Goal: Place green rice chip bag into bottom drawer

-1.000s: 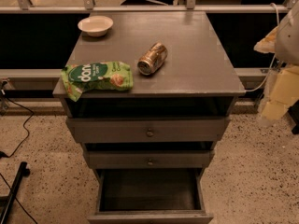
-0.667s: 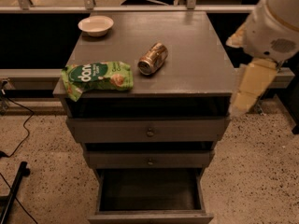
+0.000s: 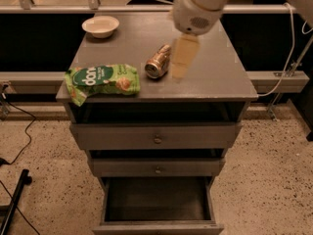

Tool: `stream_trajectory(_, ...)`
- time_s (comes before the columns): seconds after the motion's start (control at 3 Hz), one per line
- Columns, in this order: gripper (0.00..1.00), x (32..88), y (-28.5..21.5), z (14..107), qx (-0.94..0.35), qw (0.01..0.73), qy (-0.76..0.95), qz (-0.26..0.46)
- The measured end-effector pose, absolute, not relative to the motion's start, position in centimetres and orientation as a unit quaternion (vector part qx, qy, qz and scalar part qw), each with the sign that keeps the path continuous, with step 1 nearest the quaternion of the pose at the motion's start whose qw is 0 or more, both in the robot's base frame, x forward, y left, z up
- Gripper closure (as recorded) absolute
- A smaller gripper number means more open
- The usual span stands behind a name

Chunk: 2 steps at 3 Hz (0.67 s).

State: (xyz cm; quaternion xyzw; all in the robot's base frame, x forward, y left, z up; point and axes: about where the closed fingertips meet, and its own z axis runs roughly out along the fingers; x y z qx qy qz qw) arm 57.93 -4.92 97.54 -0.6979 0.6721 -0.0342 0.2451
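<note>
The green rice chip bag is next for my gripper, which should go to it and close on the bag's middle [image 3: 104, 79], between its two ends.
The green rice chip bag [image 3: 102, 81] lies flat on the front left of the grey cabinet top [image 3: 215, 67], with its left end at the edge. The bottom drawer [image 3: 157, 226] is pulled out and I see nothing inside its dark walls. My gripper [image 3: 179, 71] hangs from the white arm above the middle of the cabinet top. It is just right of the gold-brown can and well right of the bag. It holds nothing that I can see.
A gold-brown can [image 3: 158, 61] lies on its side between the bag and my gripper. A small white bowl [image 3: 100, 26] sits at the back left. The two upper drawers [image 3: 156, 137] are closed. Cables [image 3: 19, 131] run over the floor on the left.
My arm has swung in from the right side of the cabinet to above the middle of its top, beside the can. The bag, can and drawers have not moved.
</note>
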Motion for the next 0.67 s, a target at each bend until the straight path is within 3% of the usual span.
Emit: stream_trajectory(0.67,0.0,66.0,7.0,92.0,-0.751,0.212,0.625,-0.009)
